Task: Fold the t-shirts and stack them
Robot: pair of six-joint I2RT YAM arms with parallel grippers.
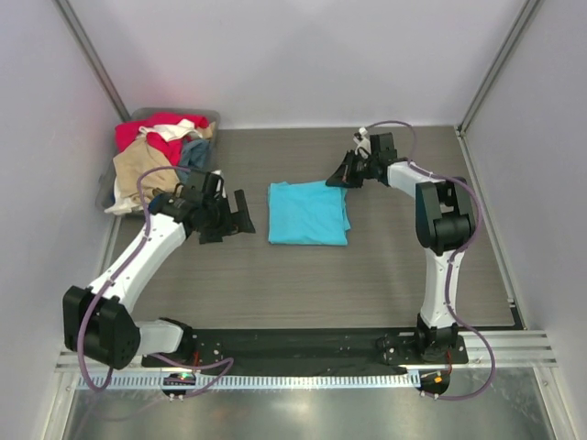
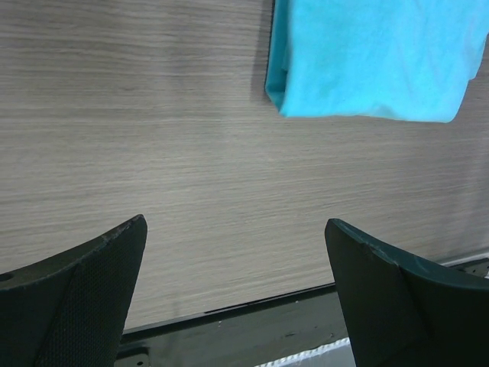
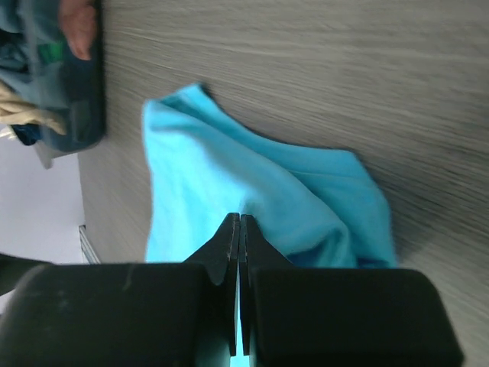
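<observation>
My right gripper has its fingers closed above the far corner of the turquoise t-shirt, so it should open and grab the layers (image 1: 346, 213) along the t-shirt's side before moving it.
A bright turquoise t-shirt (image 1: 307, 213) lies folded into a flat rectangle at the middle of the table. It also shows in the left wrist view (image 2: 374, 57) and the right wrist view (image 3: 229, 176). My left gripper (image 1: 227, 218) is open and empty over bare table to the shirt's left (image 2: 234, 222). My right gripper (image 1: 344, 172) is by the shirt's far right corner. Its jaws are pressed together just above the cloth (image 3: 239, 216), with nothing seen between the tips. Red (image 1: 160, 133), tan (image 1: 142, 170), cream-white (image 1: 124, 203) and dark blue-grey (image 1: 194, 154) shirts lie heaped at the back left.
The heaped shirts sit in a clear grey plastic bin (image 1: 174, 113) at the back left corner, which also shows in the right wrist view (image 3: 69, 84). Grey walls close in the table. A black base plate (image 1: 303, 344) runs along the near edge.
</observation>
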